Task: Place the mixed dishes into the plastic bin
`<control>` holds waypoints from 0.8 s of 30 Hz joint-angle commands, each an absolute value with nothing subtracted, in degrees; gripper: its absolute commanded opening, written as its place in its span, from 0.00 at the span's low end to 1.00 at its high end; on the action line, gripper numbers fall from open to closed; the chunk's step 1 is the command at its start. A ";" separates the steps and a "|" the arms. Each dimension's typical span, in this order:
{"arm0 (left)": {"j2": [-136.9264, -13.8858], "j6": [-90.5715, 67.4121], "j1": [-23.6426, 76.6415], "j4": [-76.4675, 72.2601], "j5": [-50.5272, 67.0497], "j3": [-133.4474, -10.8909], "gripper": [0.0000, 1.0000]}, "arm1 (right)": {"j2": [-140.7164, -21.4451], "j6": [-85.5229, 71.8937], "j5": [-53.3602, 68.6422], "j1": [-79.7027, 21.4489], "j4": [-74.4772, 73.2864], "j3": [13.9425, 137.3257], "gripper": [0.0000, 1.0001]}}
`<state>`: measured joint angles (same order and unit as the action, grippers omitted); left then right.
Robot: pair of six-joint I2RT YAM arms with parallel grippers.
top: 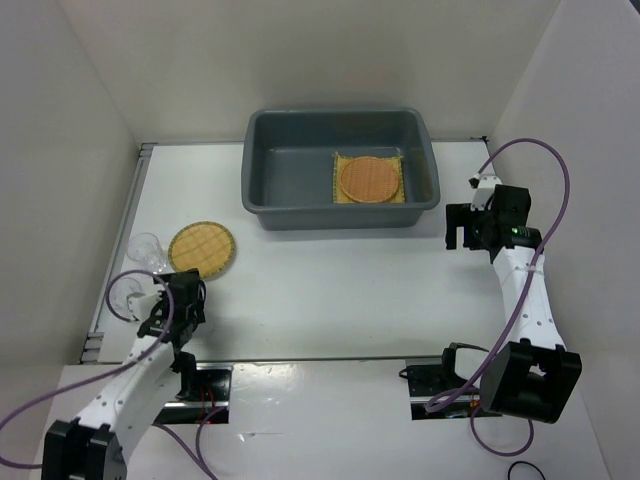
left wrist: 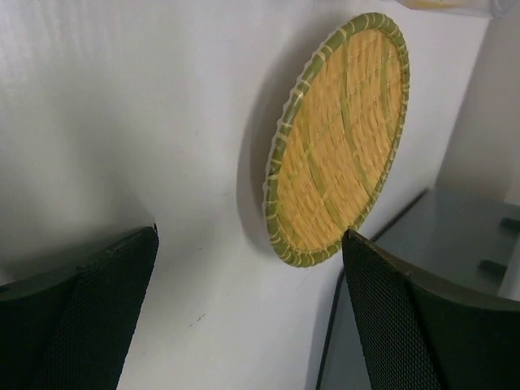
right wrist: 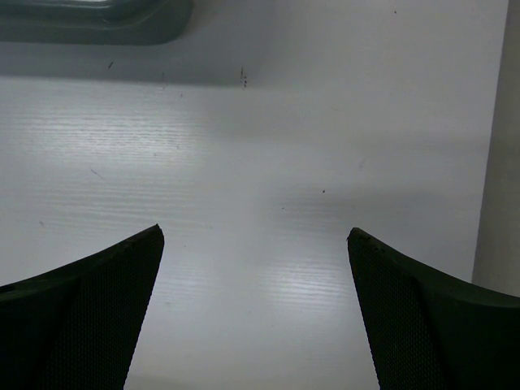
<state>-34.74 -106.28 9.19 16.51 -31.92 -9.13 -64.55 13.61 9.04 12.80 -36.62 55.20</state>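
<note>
Next, I close my left gripper on the woven plate's near rim [top: 215, 272] [left wrist: 280, 249], toward the grey plastic bin, on the plate beside the clear cups.
The grey plastic bin [top: 262, 165] stands at the back centre. In it a round woven plate [top: 368, 179] lies on the square yellow mat [top: 340, 162]. A second woven plate [top: 201, 247] lies on the table at the left; it also shows in the left wrist view [left wrist: 341, 146]. Two clear cups [top: 143, 246] [top: 126, 294] stand left of it. My left gripper [top: 172, 310] is open and empty, just short of the plate, with the plate's near rim by the right fingertip [left wrist: 357, 244]. My right gripper [top: 463, 237] is open and empty over bare table, right of the bin.
White enclosure walls stand close on the left, back and right. A dark strip [left wrist: 439, 236] runs along the table's left edge beside the plate. The bin's corner [right wrist: 122, 20] shows at the top of the right wrist view.
</note>
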 commanded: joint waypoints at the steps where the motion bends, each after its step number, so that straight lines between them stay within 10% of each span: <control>1: -43.30 -103.89 8.17 11.43 -32.43 -15.11 1.00 | -63.54 14.59 4.94 13.01 -35.33 56.25 0.98; 24: -77.16 -102.74 8.17 -11.69 -26.19 -22.76 1.00 | -60.29 16.35 -0.62 13.01 -40.43 59.06 0.98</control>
